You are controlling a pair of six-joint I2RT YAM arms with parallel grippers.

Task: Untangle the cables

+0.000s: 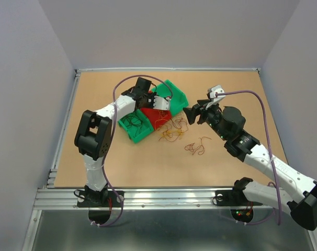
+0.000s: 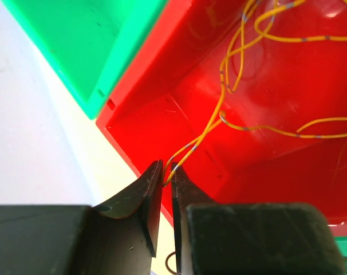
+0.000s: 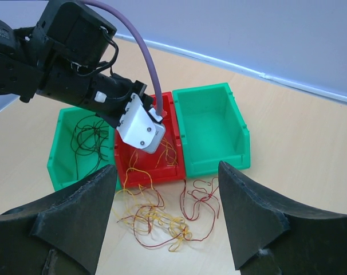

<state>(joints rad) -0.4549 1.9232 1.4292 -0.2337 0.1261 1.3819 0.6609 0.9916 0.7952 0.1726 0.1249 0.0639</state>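
Note:
The robot's right gripper will close on the yellow cable by the red bin's front edge (image 1: 163, 125) (image 3: 147, 174), where the cable runs down into the tangle.
My left gripper (image 1: 157, 102) hangs over the red bin (image 1: 159, 121) and is shut on a yellow cable (image 2: 188, 150) that runs from its tips (image 2: 168, 175) into the bin (image 2: 162, 74). More yellow cable loops (image 2: 276, 34) lie in that bin. A tangle of yellow and red cables (image 1: 171, 132) lies on the table just in front of the red bin (image 3: 148, 175), and it also shows in the right wrist view (image 3: 156, 220). My right gripper (image 1: 189, 115) is open and empty, above and to the right of the tangle (image 3: 165, 177).
A green bin (image 1: 135, 137) left of the red one holds dark cables (image 3: 85, 137). An empty green bin (image 3: 211, 132) stands to the right of the red one. A separate loop of red cables (image 1: 195, 147) lies nearer on the table.

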